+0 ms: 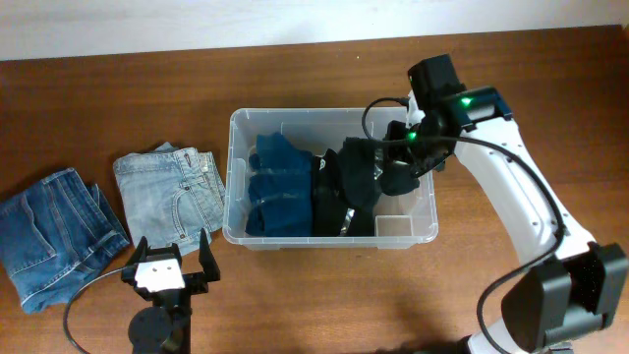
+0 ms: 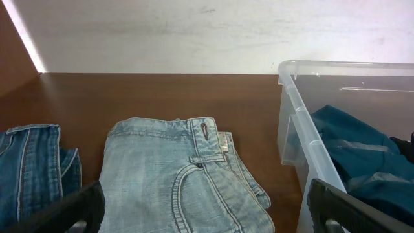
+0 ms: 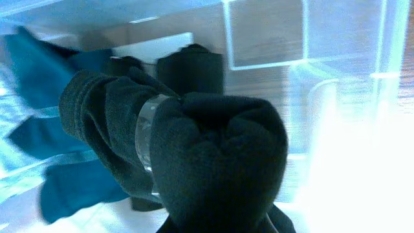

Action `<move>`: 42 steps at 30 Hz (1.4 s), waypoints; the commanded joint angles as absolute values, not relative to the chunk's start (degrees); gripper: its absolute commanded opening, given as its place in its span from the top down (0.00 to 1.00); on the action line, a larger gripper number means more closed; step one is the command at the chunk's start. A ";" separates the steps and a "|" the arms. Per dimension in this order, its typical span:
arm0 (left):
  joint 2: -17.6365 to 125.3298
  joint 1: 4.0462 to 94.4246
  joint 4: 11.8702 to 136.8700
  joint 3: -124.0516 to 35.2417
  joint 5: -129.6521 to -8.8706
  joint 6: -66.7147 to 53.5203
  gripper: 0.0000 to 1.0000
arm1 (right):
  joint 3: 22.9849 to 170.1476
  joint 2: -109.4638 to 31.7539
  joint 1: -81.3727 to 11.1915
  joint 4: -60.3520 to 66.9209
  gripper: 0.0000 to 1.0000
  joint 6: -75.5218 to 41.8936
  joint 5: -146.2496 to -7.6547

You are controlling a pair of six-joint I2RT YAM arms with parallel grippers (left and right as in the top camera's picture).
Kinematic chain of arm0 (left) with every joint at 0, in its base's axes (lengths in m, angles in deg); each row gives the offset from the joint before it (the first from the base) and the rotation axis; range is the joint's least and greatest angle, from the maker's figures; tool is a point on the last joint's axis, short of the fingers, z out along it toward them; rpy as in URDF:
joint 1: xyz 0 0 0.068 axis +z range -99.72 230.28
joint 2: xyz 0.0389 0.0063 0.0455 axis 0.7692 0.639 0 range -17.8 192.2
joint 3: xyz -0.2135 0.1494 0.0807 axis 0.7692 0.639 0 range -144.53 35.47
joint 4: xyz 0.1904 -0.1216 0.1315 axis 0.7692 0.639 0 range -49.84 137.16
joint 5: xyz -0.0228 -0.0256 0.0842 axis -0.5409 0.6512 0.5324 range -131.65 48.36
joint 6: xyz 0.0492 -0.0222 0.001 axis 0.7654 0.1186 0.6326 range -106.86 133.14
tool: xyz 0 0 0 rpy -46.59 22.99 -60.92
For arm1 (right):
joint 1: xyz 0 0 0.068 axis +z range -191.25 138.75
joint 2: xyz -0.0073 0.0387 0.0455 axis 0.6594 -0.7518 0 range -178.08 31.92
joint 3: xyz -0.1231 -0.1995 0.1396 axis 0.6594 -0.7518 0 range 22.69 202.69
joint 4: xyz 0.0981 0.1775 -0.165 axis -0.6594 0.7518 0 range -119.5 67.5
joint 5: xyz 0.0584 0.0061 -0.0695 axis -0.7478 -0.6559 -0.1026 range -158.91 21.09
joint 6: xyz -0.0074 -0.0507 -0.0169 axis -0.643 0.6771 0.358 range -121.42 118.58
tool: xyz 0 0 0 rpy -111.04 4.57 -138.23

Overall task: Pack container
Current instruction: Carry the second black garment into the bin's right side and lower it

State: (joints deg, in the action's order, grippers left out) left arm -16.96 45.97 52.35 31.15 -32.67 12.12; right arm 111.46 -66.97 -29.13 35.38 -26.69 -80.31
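The black fleece garment is bunched behind the bin's empty front corner; to settle it, I next lower it with my right gripper, open, then grip nearer the front (image 1: 394, 190).
The container (image 1: 234, 211), a clear plastic bin, stands mid-table with folded teal garments (image 1: 278, 187) in its left half and black garments (image 1: 329, 202) in the middle. My right gripper (image 1: 411, 157) is shut on a black fleece garment (image 1: 362, 172) over the bin's right half. In the right wrist view that black garment (image 3: 220, 155) bulges in front of the camera and hides the fingers. My left gripper (image 1: 172, 246) stands open near the table's front edge, just short of the light blue jeans (image 2: 168, 175), with nothing between its fingers (image 2: 81, 207).
Folded light blue jeans (image 1: 169, 189) lie left of the bin, close to its wall (image 2: 304, 136). Darker blue jeans (image 1: 54, 236) lie further left. The bin's front right corner (image 1: 393, 224) shows bare bottom.
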 commanded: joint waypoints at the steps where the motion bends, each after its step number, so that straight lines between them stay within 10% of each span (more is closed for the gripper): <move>1: -17.40 46.21 52.11 31.70 -32.89 13.19 0.01 | 110.70 -67.89 -28.46 35.53 0.91 -27.44 -77.01; 14: -17.40 46.21 52.11 31.70 -32.87 13.19 0.01 | 110.78 -67.85 -28.39 33.65 0.37 -18.08 -73.99; 20: -17.40 46.21 52.13 31.70 -32.89 13.19 0.01 | 115.53 -67.39 -28.39 34.14 0.28 -10.69 -74.17; 25: -17.40 46.21 52.11 31.70 -32.87 13.19 0.01 | 119.00 -67.35 -28.11 37.50 0.42 -9.86 -74.23; 30: -17.40 46.21 52.11 31.70 -32.87 13.19 0.01 | 117.93 -67.87 -26.21 37.76 0.91 -9.12 -72.18; 42: -17.40 46.21 52.11 31.70 -32.89 13.19 0.01 | 106.81 -68.98 -25.09 31.05 0.91 -9.40 -68.66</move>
